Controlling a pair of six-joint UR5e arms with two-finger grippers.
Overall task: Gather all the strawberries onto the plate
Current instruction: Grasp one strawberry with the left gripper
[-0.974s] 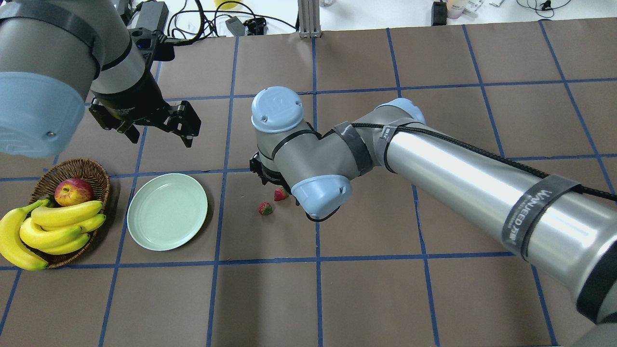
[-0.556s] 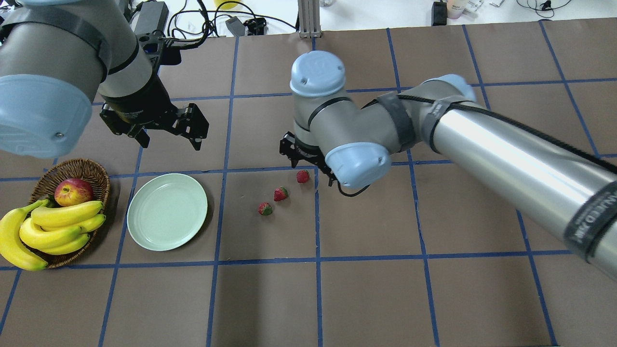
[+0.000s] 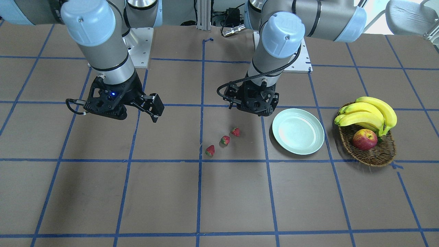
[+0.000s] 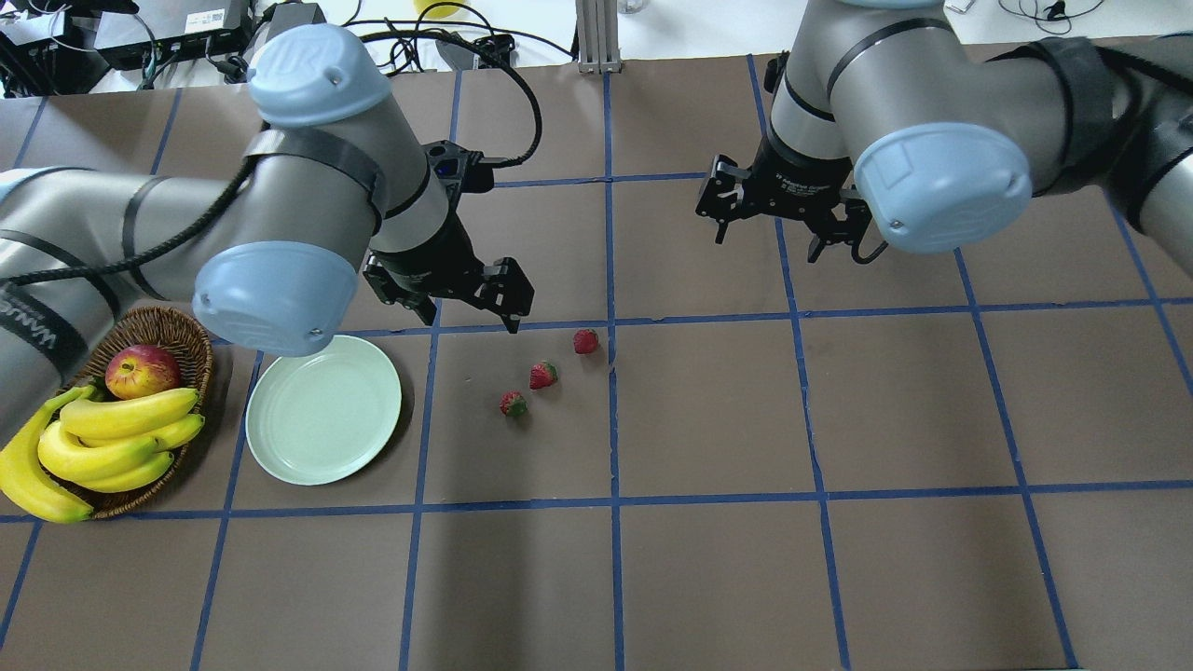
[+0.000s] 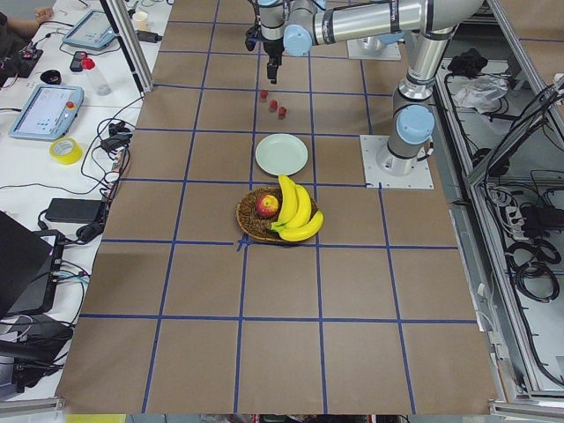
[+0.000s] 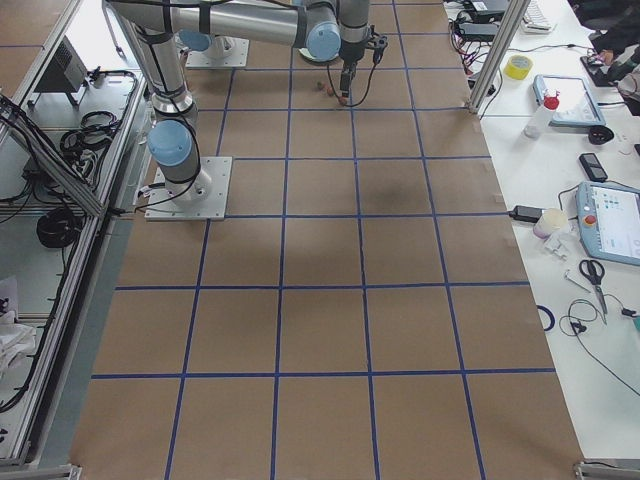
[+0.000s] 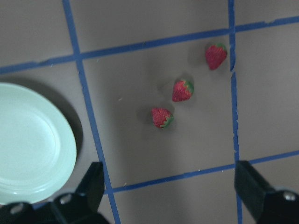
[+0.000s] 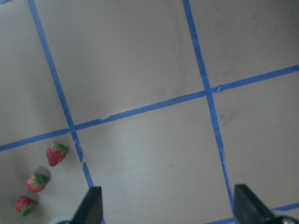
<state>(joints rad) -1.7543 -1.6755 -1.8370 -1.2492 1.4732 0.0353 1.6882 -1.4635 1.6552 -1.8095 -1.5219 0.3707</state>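
The middle of the strawberry (image 3: 235, 132) (image 7: 161, 117) nearest the pale green plate is the next spot for my left gripper to close on.
Three small red strawberries (image 4: 585, 341) (image 4: 542, 375) (image 4: 513, 403) lie in a slanted row on the brown table, also seen in the left wrist view (image 7: 182, 90) and at the right wrist view's lower left (image 8: 56, 155). The pale green plate (image 4: 280, 438) (image 3: 298, 136) rests left of them with nothing on it. My left gripper (image 4: 452, 298) (image 7: 173, 196) hangs open beyond the plate's far right edge, close to the berries. Open and holding nothing, my right gripper (image 4: 781, 228) (image 3: 116, 111) hovers well off to the far right of the row.
A brown wicker basket (image 4: 182, 326) holding bananas (image 4: 112, 438) and a red-yellow apple (image 4: 142, 370) stands left of the plate. Cables and black boxes (image 4: 298, 28) line the table's far edge. Blue tape lines grid the table.
My right arm pulled back from over the strawberries to the far right, uncovering the third berry. My left arm swung right, from above the basket side toward the berries. The strawberries stayed put.
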